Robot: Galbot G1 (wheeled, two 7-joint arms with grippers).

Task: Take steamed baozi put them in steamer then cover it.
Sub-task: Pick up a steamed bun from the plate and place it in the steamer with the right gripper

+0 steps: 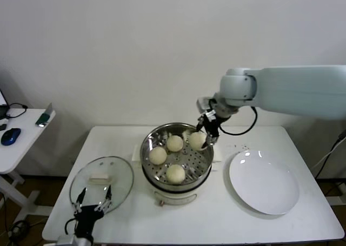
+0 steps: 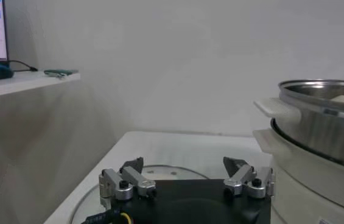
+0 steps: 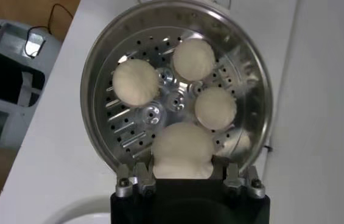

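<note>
My right gripper needs to release the baozi on the bare steamer bottom facing the white plate point(image 1: 194, 159) point(image 3: 162, 139), next to the other baozi.
The steamer point(image 1: 147, 151) stands mid-table, and three baozi point(image 1: 158, 155) point(image 1: 174, 143) point(image 1: 175, 173) lie on its perforated bottom. My right gripper point(image 1: 208, 135) is at the basket's far right rim, shut on another baozi point(image 1: 197, 140). In the right wrist view that bun point(image 3: 182, 149) bulges between the fingers, with the other three point(image 3: 135, 82) point(image 3: 193, 59) point(image 3: 215, 108) beyond it in the basket point(image 3: 92, 91). The cover point(image 1: 101, 181) lies flat on the table, left of the steamer. My left gripper point(image 1: 93, 198) hovers open over its near edge. In the left wrist view, cover point(image 2: 159, 171) and steamer point(image 2: 324, 122) both show.
A flat white plate point(image 1: 264, 182) lies to the right of the steamer. A small side table point(image 1: 21, 132) with a blue mouse point(image 1: 10, 136) stands off to the left. The cooker's white handle point(image 2: 275, 107) juts toward my left gripper point(image 2: 186, 164).
</note>
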